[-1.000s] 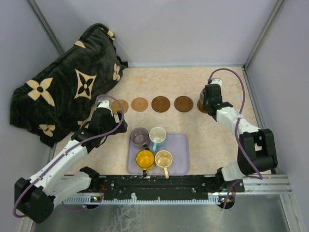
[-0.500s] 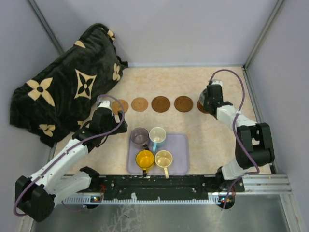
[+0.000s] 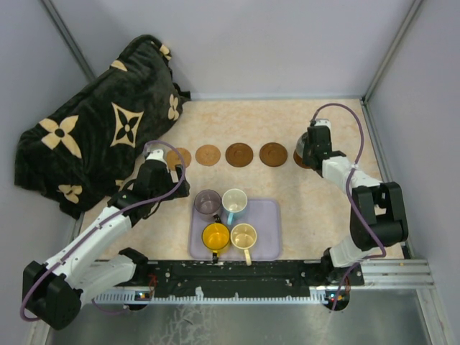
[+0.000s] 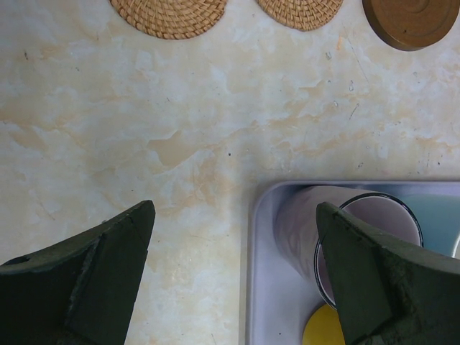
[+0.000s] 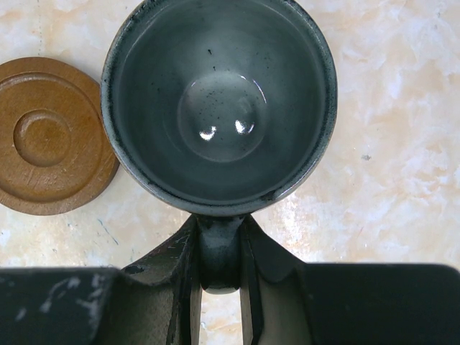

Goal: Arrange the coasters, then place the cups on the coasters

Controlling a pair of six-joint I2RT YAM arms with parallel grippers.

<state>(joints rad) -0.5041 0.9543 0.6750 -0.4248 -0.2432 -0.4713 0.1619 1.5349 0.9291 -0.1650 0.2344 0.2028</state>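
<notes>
The robot's right gripper needs to release the dark grey-green cup on the mostly hidden dark coaster at the row's end (image 3: 303, 151) (image 5: 220, 118).
Five coasters lie in a row across the table: a tan coaster (image 3: 177, 157) partly under my left arm, another tan coaster (image 3: 208, 154), a dark brown coaster (image 3: 238, 154), a second dark one (image 3: 273, 154), and a third dark coaster (image 3: 299, 159) mostly hidden by my right gripper (image 3: 313, 147). That gripper (image 5: 219, 266) is shut on the handle of the dark grey-green cup (image 5: 219, 100), beside a brown coaster (image 5: 50, 136). The purple cup (image 3: 208, 203), white cup (image 3: 234, 202), yellow cup (image 3: 215, 235) and cream cup (image 3: 244, 235) stand in the tray. My left gripper (image 4: 236, 208) is open at the tray's corner, beside the purple cup (image 4: 302, 223).
The lavender tray (image 3: 269, 215) sits near the table's front edge between the arms. A black blanket with tan flower shapes (image 3: 100, 122) is piled at the back left. Grey walls close in the table on three sides.
The right arm folded its elbow in and its gripper, with the dark cup, shifted slightly, then held still. The left arm has not moved.
</notes>
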